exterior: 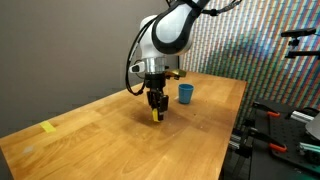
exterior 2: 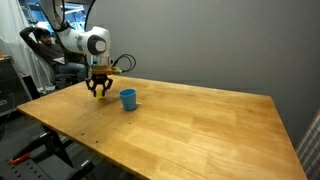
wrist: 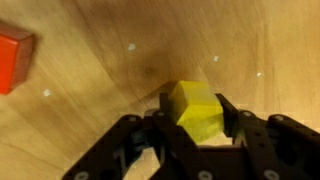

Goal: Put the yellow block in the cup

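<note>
Next, my gripper lets go of the yellow block inside the blue cup [exterior: 184, 94] that stands upright on the wooden table.
The yellow block [wrist: 196, 110] sits between my gripper's [wrist: 190, 112] two black fingers, which are closed against its sides. In an exterior view the gripper [exterior: 156, 108] is down at the wooden table with the yellow block [exterior: 157, 116] at its tips. The blue cup [exterior: 186, 93] stands upright a short way beyond it. In the other exterior view the gripper [exterior 2: 98, 88] is to the left of the blue cup [exterior 2: 128, 99]; the block is visible there.
A small red block [wrist: 14, 58] lies on the table at the left of the wrist view. A flat yellow scrap [exterior: 49, 127] lies near the table's left end. Black equipment [exterior: 285, 125] stands beside the table's [exterior: 120, 140] right edge.
</note>
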{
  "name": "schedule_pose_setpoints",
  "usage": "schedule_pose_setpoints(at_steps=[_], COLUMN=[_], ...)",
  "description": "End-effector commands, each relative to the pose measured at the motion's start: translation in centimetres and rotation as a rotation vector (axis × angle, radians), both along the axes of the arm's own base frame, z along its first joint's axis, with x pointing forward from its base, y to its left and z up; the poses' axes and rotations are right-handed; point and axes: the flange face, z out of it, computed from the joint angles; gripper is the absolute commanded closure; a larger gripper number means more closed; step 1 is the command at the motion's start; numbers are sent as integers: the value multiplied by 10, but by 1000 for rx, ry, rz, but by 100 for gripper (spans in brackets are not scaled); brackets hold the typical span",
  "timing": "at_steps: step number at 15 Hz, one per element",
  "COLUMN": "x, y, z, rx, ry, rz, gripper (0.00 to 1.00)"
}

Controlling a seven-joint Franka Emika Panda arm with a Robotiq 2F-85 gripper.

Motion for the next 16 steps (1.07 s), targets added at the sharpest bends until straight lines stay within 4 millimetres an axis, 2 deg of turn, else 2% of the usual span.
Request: schedule_pose_setpoints(at_steps=[1, 4, 8, 12, 14, 16], x=[11, 22, 28, 26, 21, 17], y=[-25, -59, -124, -196, -219, -231], z=[43, 82, 127, 144, 142, 137], rx=[-20, -56, -129, -186, -184, -180], ry=[-86, -189, -268, -257, -201, -152], rz=[-66, -165, -355, -538, -587, -615], gripper=[78, 78, 78, 78, 78, 78])
